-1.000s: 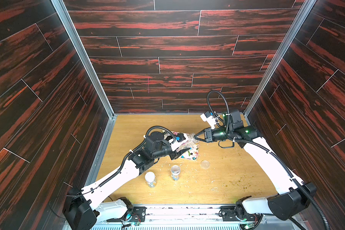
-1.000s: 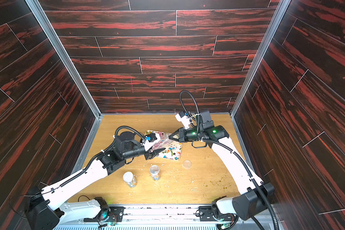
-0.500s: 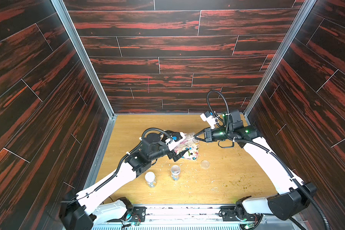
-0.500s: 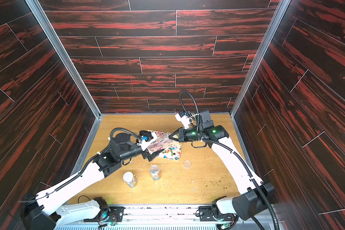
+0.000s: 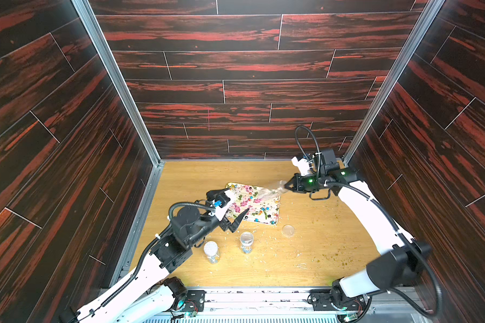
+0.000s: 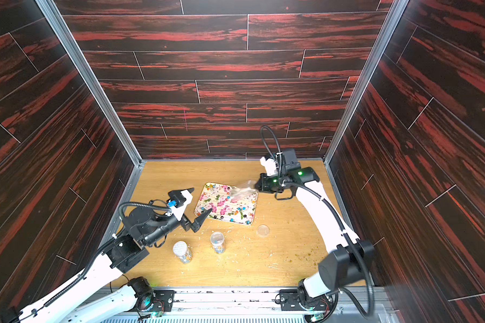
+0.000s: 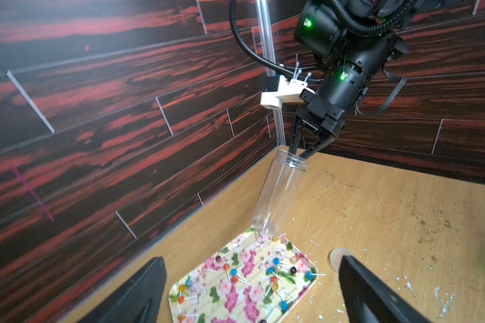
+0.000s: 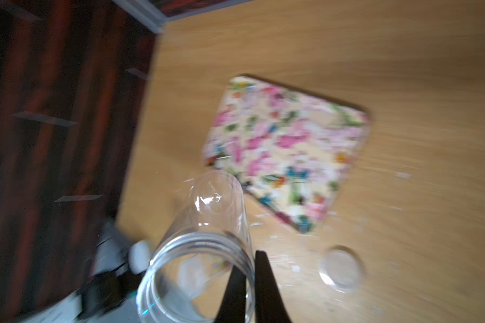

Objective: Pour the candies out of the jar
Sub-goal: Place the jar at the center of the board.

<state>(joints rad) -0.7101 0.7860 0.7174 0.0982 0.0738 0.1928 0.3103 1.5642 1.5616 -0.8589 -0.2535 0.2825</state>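
Note:
Next, I set the clear jar, which hangs tilted over the tray's corner now, down with my right gripper on the table [image 5: 296,214] [image 8: 396,219] next to the flowered tray, just beyond the clear lid.
The clear jar [image 5: 275,188] [image 6: 244,190] hangs tilted over the far right corner of the flowered tray [image 5: 277,212] [image 6: 227,204], base down. My right gripper [image 5: 287,186] [image 7: 294,162] [image 8: 251,268] is shut on the jar's rim, one finger inside and one outside. No sweets show inside the jar [image 7: 277,195] [image 8: 207,223]. The candies [image 5: 263,209] [image 6: 237,214] [image 7: 275,270], small bright balls on pale sticks, lie scattered on the tray [image 7: 230,302] [image 8: 286,139]. My left gripper [image 5: 238,199] [image 6: 202,199] [image 7: 251,258] stands wide open and empty at the tray's left edge.
Two small jars stand in front of the tray, one white-capped [image 5: 211,250] and one clear [image 5: 246,242]. A clear lid [image 5: 288,230] [image 8: 342,270] lies on the table right of them. Pale and greenish crumbs litter the right half of the table. Dark walls enclose three sides.
My left gripper has opened wide and drawn back from the jar's base toward the front left. The right gripper still holds the jar and has moved it a little to the right.

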